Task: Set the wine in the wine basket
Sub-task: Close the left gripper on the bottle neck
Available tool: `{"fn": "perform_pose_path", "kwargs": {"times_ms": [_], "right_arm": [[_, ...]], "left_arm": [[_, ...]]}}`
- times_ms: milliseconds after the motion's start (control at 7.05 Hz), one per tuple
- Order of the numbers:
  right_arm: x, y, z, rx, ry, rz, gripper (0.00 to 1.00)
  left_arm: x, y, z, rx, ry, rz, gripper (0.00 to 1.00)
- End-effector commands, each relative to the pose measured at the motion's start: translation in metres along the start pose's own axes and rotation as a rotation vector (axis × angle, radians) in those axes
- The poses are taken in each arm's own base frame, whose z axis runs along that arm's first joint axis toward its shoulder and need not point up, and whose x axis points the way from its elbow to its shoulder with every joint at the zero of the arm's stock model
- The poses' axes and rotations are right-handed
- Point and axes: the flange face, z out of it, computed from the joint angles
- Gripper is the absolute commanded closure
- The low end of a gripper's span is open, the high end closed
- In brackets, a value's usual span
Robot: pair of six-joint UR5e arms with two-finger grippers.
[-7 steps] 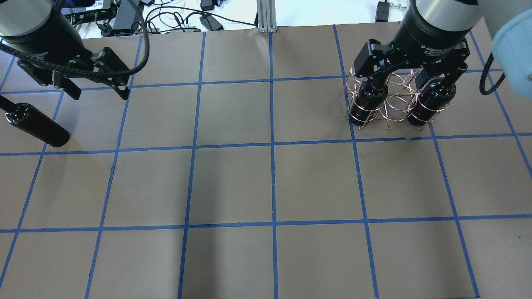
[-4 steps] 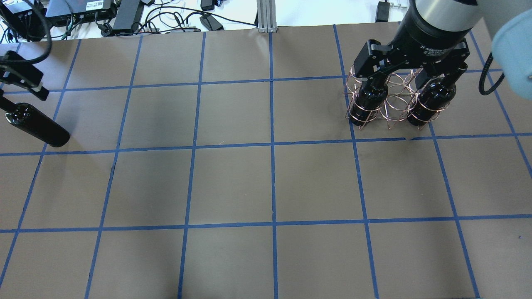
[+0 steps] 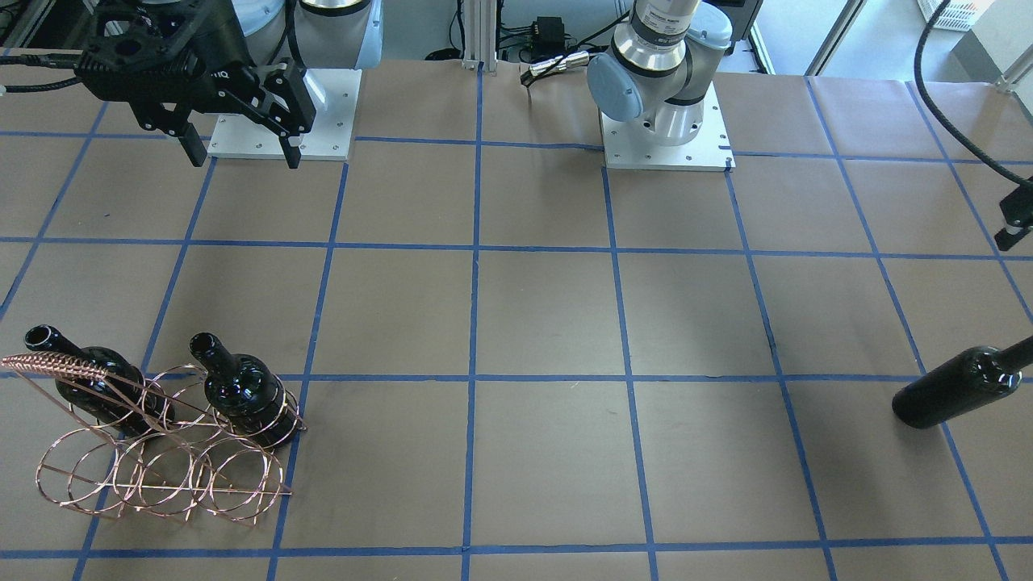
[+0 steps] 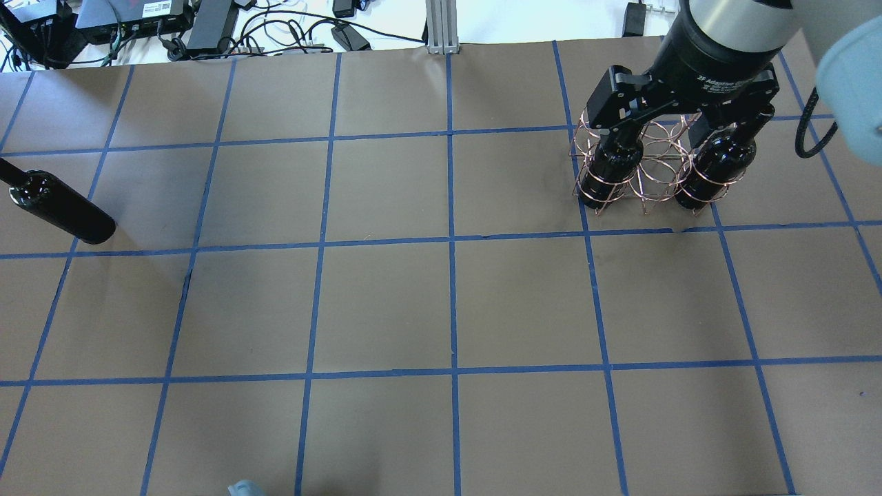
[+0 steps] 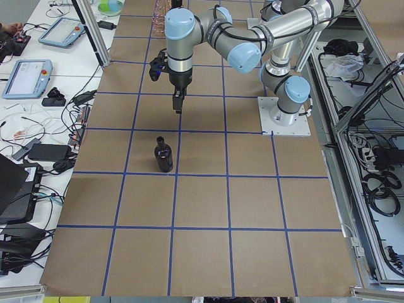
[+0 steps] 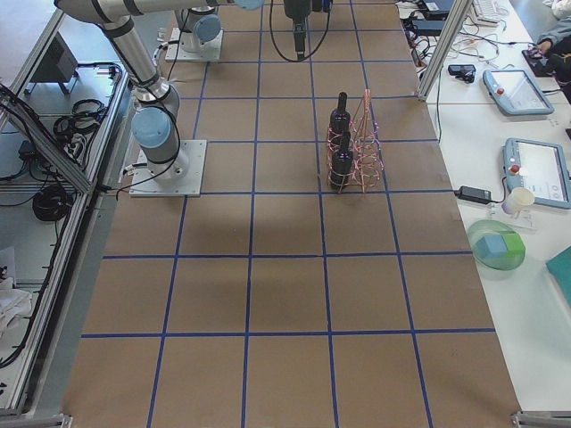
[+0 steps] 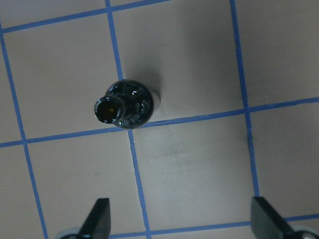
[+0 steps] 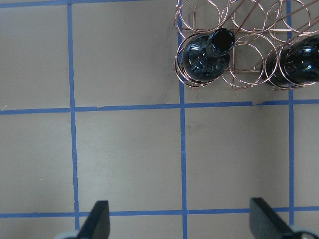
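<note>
The wine bottle standing alone, away from the wine basket, is next: next my left gripper moves to its neck [image 3: 1015, 355] [image 7: 117, 107] and closes there.
A near-black wine bottle [image 4: 58, 207] stands upright by itself near the table's left edge; it also shows in the front view [image 3: 960, 387], the left side view [image 5: 163, 156] and the left wrist view [image 7: 122, 104]. My left gripper [image 7: 182, 221] is open and empty, high above the table and offset from this bottle. The copper wire wine basket [image 4: 648, 165] stands at the far right with two wine bottles [image 3: 105, 387] [image 3: 242, 391] in its outer rings and its middle ring empty. My right gripper [image 4: 679, 127] hangs open and empty above the basket [image 8: 239, 50].
Cables and electronics [image 4: 207, 21] lie beyond the table's far edge by an aluminium post [image 4: 441, 27]. The arms' base plates [image 3: 662, 137] sit on the robot's side. Side desks hold tablets [image 5: 25, 76]. Brown paper with a blue tape grid covers the table.
My left gripper has moved left and out of the overhead view, but is still over the table. The right gripper, the basket and all bottles have not moved.
</note>
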Motion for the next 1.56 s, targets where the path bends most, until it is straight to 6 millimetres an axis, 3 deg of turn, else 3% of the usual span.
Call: {"fn": "perform_pose_path", "kwargs": {"times_ms": [0,142,426,709,993,1418], "right_arm": [[0.0,0.0,0.001,-0.003,0.0,0.0,0.0],[0.0,0.0,0.0,0.0,0.0,0.0,0.0],[0.0,0.0,0.001,-0.003,0.0,0.0,0.0],[0.0,0.0,0.001,-0.001,0.0,-0.001,0.0],[0.0,0.0,0.001,-0.001,0.0,0.0,0.0],[0.0,0.0,0.001,-0.001,0.0,0.0,0.0]], "left_arm": [[-0.039,-0.026,0.024,0.032,0.018,0.006,0.0],[-0.057,-0.033,0.046,0.056,0.008,-0.008,0.0],[-0.061,-0.04,0.081,0.042,0.059,-0.017,0.0],[-0.06,-0.046,0.097,0.057,0.111,-0.052,0.0],[-0.055,-0.038,0.116,0.013,0.128,-0.082,0.0],[-0.057,-0.035,0.122,-0.02,0.108,-0.07,0.06]]}}
